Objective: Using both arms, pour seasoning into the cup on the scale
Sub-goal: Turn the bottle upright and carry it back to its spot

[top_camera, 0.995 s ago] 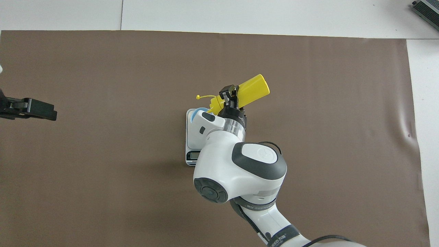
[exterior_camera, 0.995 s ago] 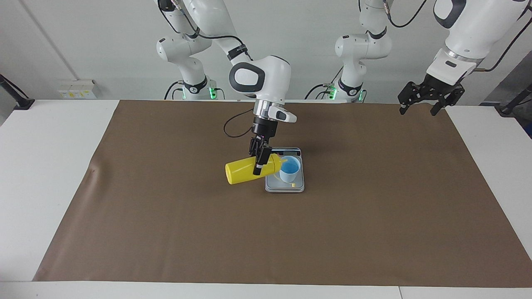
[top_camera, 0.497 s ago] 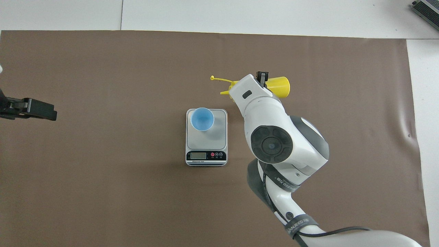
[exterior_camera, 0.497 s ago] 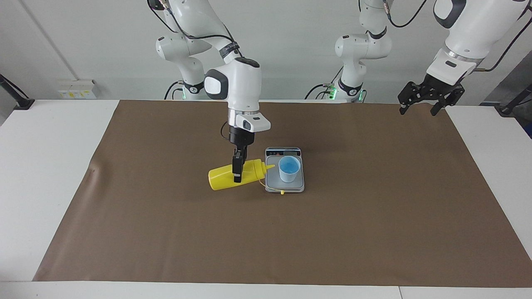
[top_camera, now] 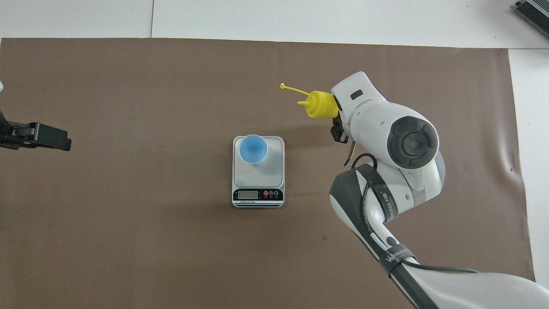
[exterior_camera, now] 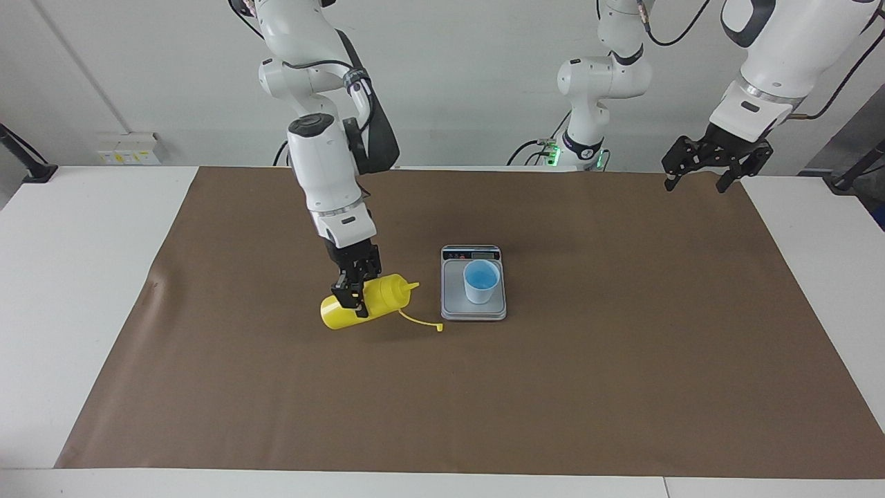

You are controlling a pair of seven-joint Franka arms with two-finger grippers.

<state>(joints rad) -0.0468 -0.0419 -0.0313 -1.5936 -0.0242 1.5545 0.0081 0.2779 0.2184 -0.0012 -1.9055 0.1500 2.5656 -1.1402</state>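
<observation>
Next, my right gripper lets go of the yellow seasoning bottle on the brown mat roughly midway (top_camera: 381,157) between the scale and the small crease.
My right gripper (exterior_camera: 352,303) is shut on the yellow seasoning bottle (exterior_camera: 373,297), gripping its middle. The bottle lies almost level, low over the brown mat, beside the scale toward the right arm's end. Its nozzle (exterior_camera: 413,284) points at the scale and its tethered cap (exterior_camera: 440,327) hangs down. In the overhead view the wrist covers most of the bottle (top_camera: 319,104). The light blue cup (exterior_camera: 481,281) (top_camera: 253,148) stands upright on the silver scale (exterior_camera: 453,294) (top_camera: 274,163). My left gripper (exterior_camera: 695,184) (top_camera: 58,139) waits open and raised at the left arm's end.
A brown mat (exterior_camera: 622,360) covers most of the white table. The scale's display strip (top_camera: 257,195) is on its edge nearer the robots. A small crease (exterior_camera: 153,283) marks the mat toward the right arm's end.
The right arm has carried the bottle away from over the cup, toward the right arm's end of the table and lower. The cup and left arm have not moved.
</observation>
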